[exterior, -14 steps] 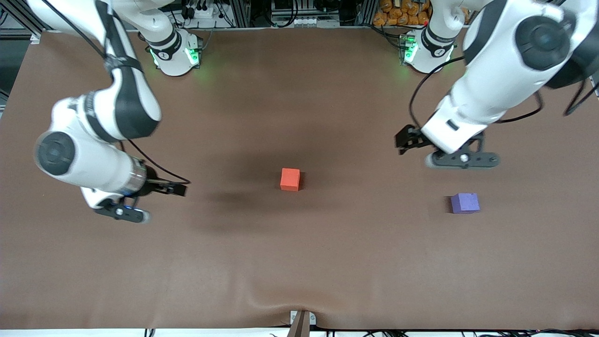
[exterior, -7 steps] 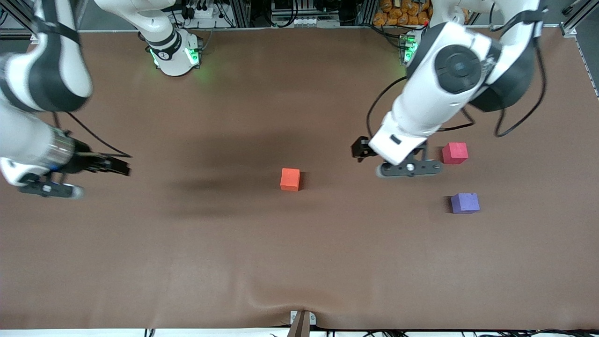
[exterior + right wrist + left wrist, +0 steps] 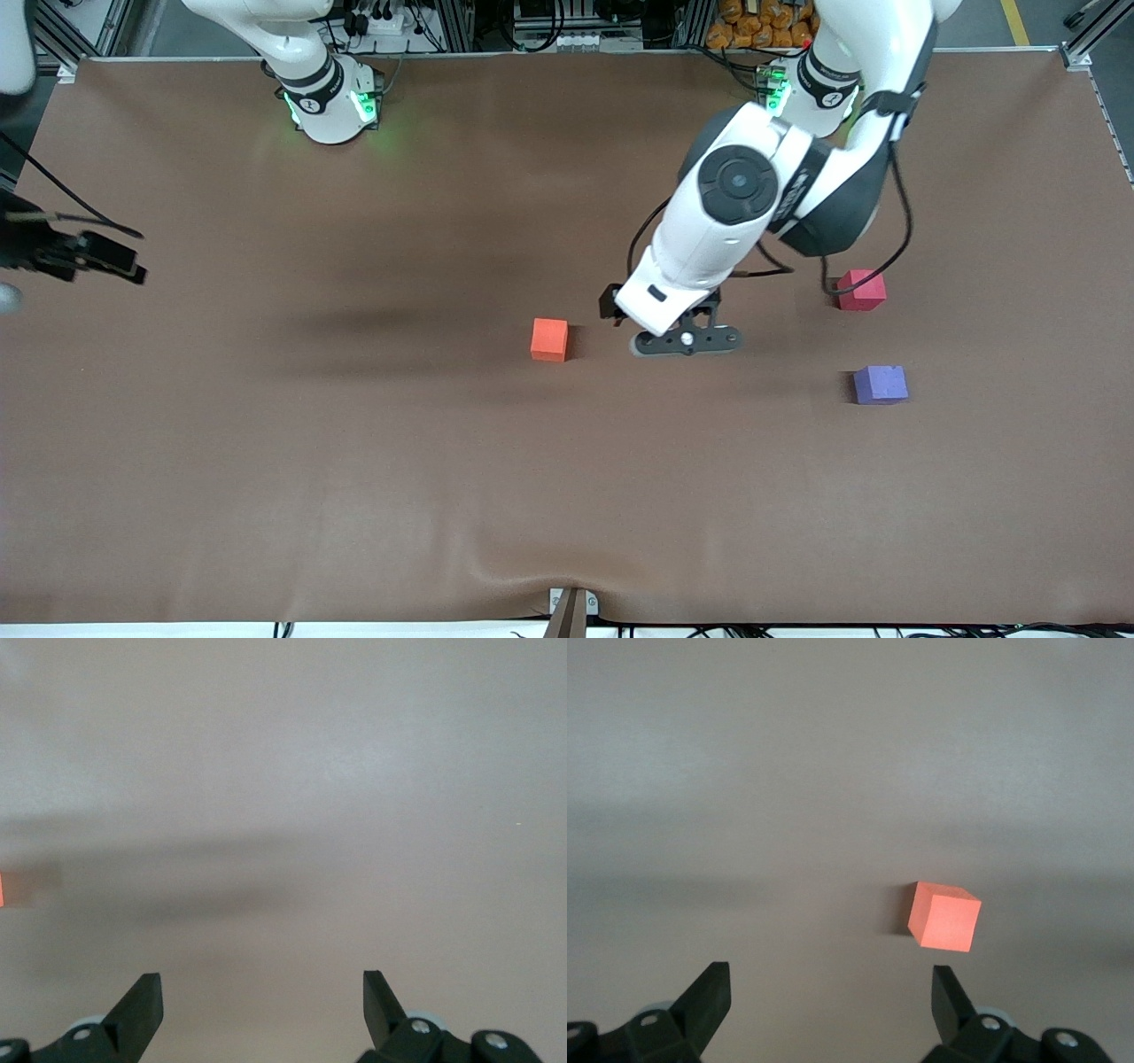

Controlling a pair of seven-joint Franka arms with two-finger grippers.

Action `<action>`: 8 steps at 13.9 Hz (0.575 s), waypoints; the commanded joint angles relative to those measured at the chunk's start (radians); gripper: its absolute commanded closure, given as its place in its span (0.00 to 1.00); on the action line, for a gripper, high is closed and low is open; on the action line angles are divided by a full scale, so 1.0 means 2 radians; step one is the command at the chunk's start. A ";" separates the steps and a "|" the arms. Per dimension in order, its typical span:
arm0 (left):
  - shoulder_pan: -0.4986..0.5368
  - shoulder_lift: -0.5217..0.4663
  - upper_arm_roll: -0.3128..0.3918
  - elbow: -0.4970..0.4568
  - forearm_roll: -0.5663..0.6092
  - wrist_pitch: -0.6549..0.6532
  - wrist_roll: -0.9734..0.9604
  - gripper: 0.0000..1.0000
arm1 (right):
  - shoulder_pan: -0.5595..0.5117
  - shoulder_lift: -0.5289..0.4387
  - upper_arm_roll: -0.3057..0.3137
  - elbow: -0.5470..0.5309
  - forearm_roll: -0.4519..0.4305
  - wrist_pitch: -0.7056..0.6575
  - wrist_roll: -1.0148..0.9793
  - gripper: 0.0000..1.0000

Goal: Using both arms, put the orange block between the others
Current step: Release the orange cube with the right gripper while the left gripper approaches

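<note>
I move my left gripper to the orange block next and close it on its side [image 3: 565, 340] [image 3: 918, 914] facing the other cubes and its opposite side.
The orange block [image 3: 549, 339] sits alone on the middle of the brown table; it also shows in the left wrist view [image 3: 945, 917]. The others stand toward the left arm's end: a pinkish-red cube [image 3: 861, 290] and, nearer the front camera, a purple-blue cube [image 3: 881, 385]. My left gripper [image 3: 611, 308] hovers over bare table between the orange block and those cubes. It is open [image 3: 828, 979] and empty, with the block just ahead of one fingertip. My right gripper [image 3: 111, 255] hangs over the table's edge at the right arm's end, open [image 3: 261, 983] and empty.
A brown mat [image 3: 354, 461] covers the whole table and has a small ripple at its front edge [image 3: 532, 567]. A small metal bracket [image 3: 571, 607] sticks up there. The two arm bases [image 3: 330, 102] [image 3: 811, 93] stand along the back edge.
The left arm swung from over the pinkish-red cube toward the orange block, uncovering that cube. The right arm pulled away toward its end of the table. The cubes did not move.
</note>
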 commanded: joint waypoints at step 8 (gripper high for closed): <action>-0.109 0.095 0.059 0.046 0.000 0.059 -0.034 0.00 | -0.013 -0.022 0.013 0.052 -0.014 -0.092 -0.017 0.00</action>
